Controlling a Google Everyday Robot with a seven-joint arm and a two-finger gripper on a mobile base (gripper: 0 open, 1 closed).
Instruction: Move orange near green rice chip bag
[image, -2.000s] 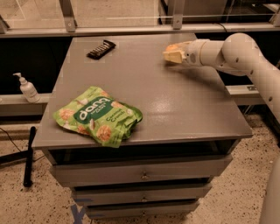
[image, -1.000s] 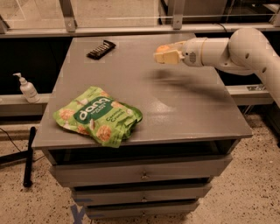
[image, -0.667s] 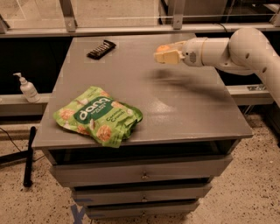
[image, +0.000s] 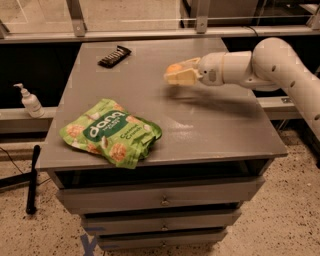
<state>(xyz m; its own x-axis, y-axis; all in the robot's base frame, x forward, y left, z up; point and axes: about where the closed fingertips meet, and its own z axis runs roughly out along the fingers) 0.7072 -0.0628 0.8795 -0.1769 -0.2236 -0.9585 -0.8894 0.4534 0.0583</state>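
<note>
Next, my gripper lets go of the orange on the grey top just behind the green rice chip bag (image: 160, 100).
The green rice chip bag (image: 111, 132) lies flat at the front left of the grey cabinet top (image: 210, 125). My gripper (image: 176, 74) reaches in from the right on a white arm and hangs above the middle of the top, right of and behind the bag. It is shut on the orange (image: 173, 68), of which only a small part shows between the cream fingers (image: 181, 77). The orange is held clear of the surface, well apart from the bag.
A small dark wrapped candy bar (image: 114, 56) lies at the back left of the top. A hand sanitiser bottle (image: 30, 101) stands on a ledge to the left. Drawers (image: 160, 200) sit below the top. A metal rail (image: 150, 34) runs behind.
My gripper has carried the orange leftward and toward the front, from the back right of the top to above its middle. The bag and candy bar have not moved.
</note>
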